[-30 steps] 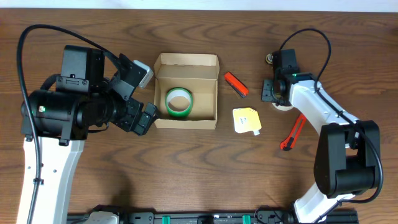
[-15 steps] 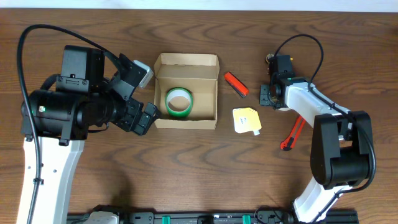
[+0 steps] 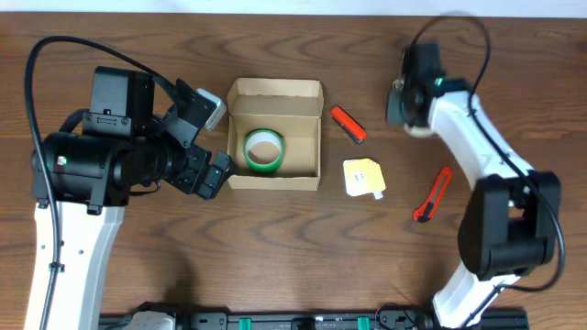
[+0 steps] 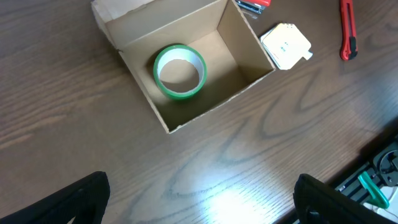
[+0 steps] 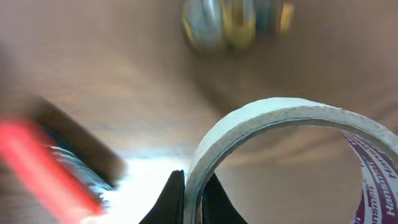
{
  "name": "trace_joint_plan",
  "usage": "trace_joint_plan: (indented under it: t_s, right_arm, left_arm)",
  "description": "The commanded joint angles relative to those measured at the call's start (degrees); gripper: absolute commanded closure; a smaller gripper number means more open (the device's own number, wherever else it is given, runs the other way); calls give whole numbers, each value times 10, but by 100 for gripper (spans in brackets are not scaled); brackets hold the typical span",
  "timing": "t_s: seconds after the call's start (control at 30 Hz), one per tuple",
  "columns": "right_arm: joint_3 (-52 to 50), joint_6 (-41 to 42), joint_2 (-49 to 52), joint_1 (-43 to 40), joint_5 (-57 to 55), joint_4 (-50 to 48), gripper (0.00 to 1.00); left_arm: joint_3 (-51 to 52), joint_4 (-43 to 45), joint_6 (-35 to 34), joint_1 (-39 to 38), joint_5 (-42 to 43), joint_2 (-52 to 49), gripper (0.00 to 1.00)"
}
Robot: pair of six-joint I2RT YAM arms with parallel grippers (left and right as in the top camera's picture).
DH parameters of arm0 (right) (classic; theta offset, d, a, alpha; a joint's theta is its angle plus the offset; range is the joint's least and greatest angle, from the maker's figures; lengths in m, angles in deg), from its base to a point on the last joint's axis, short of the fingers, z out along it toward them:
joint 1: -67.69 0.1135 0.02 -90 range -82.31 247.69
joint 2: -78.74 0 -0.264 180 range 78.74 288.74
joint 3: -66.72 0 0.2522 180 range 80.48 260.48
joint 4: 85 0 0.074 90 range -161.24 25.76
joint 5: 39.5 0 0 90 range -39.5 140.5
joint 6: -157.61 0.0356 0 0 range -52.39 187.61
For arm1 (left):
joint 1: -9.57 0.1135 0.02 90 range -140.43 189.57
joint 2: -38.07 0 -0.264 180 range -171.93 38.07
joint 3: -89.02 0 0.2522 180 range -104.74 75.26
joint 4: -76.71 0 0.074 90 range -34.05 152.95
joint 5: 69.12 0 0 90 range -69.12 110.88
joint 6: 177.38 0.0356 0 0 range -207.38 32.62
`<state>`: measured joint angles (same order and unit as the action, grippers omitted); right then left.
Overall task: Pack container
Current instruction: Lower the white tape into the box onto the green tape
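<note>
Next, I release the white tape roll from my right gripper on top of the green tape roll (image 3: pixel 267 156) inside the cardboard box.
The container (image 3: pixel 275 90) is an open tan cardboard box at mid-table, and a green tape roll (image 3: pixel 263 149) lies flat inside it. The left wrist view looks down on the same container (image 4: pixel 245 43) and green roll (image 4: pixel 180 71). My left gripper (image 3: pixel 213 142) hovers just left of the box, open and empty (image 4: pixel 202 208). Right of the box, my right gripper (image 3: pixel 410 105) is shut on the wall of a white tape roll (image 3: pixel 420 128). In the right wrist view the fingers (image 5: pixel 193 196) pinch the roll's rim (image 5: pixel 261 121), one finger inside and one outside.
A small red and black tool (image 3: pixel 348 125) lies just right of the box. A yellow-white packet (image 3: pixel 363 177) lies nearer the front. A red utility knife (image 3: pixel 432 194) lies in the open, left of the right forearm. A blurred shiny metal object (image 5: pixel 230 22) lies beyond the white roll.
The right gripper closed on the white tape roll and moved with it toward the table's far edge. The left arm has not moved.
</note>
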<state>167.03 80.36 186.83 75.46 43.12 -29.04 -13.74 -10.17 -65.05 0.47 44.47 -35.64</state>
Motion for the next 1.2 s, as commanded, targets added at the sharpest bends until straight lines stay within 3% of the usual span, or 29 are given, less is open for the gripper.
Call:
trace_joint_plan:
  t_s: [0.0, 0.23, 0.6, 1.17]
  right_arm:
    - [78, -2, -43, 38, 58, 12, 99]
    - [105, -2, -37, 134, 181, 9, 99]
    - [104, -2, 27, 287, 179, 37, 99]
    - [104, -17, 102, 359, 179, 26, 99]
  left_arm:
    - [-8, -2, 4, 1, -2, 1, 5]
    - [-8, -2, 4, 1, -2, 1, 5]
    - [-8, -2, 4, 1, -2, 1, 5]
    - [-8, -2, 4, 1, -2, 1, 5]
